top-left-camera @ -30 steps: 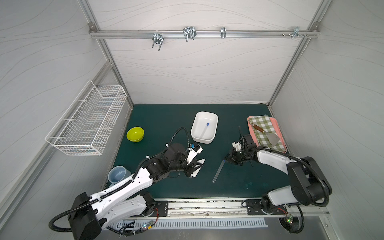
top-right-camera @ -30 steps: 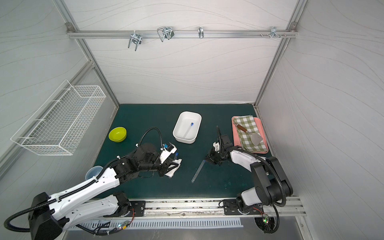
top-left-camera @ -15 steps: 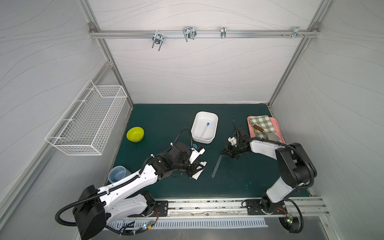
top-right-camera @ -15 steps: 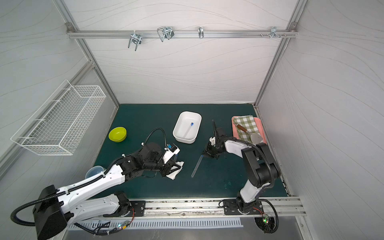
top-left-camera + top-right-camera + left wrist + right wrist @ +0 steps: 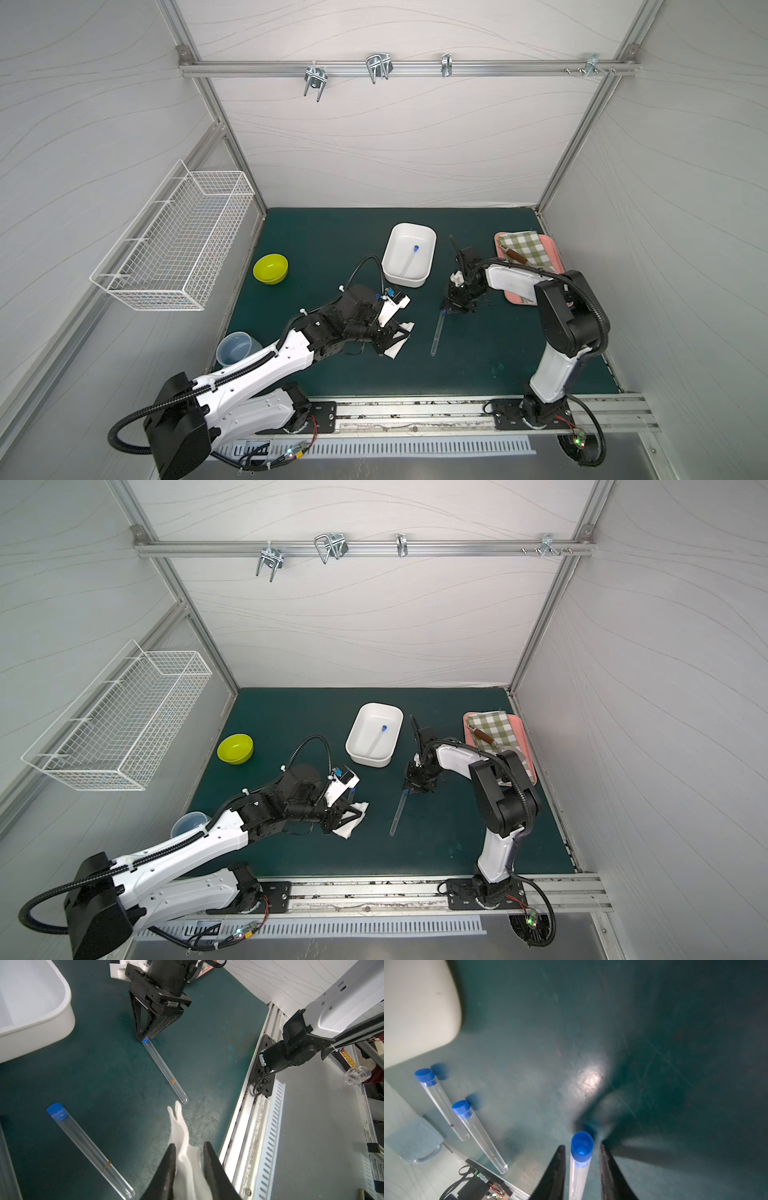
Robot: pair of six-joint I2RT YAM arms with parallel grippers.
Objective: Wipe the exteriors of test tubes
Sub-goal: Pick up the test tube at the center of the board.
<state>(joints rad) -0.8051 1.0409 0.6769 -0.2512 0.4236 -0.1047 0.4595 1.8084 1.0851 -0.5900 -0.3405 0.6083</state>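
Right fingers are level with the test tube's blue cap; I need to open them wider, shift, grip the tube's clear body [image 5: 579,1176] below it.
A clear test tube [image 5: 436,334] with a blue cap lies on the green mat. My right gripper [image 5: 444,309] points down at its capped end. In the right wrist view the cap [image 5: 581,1148] sits between the jaws with a gap on each side, so the right gripper [image 5: 581,1147] is open. Two more test tubes [image 5: 440,1103] [image 5: 479,1134] lie side by side near the left arm. Another tube [image 5: 409,261] rests inside the white bin. My left gripper [image 5: 188,1146] is shut on a white folded cloth [image 5: 180,1126], held just above the mat beside a tube [image 5: 89,1151].
The white bin [image 5: 405,282] stands at mid-back, close to both arms. A pink tray [image 5: 550,247] with a checked cloth is at the right. A yellow-green bowl [image 5: 270,268] and a light blue cup [image 5: 237,349] sit on the left. A wire basket [image 5: 178,241] hangs on the left wall.
My right arm has folded and swung left with the tube's capped end, and its jaws have now parted from the cap. The left gripper has edged right with the cloth.
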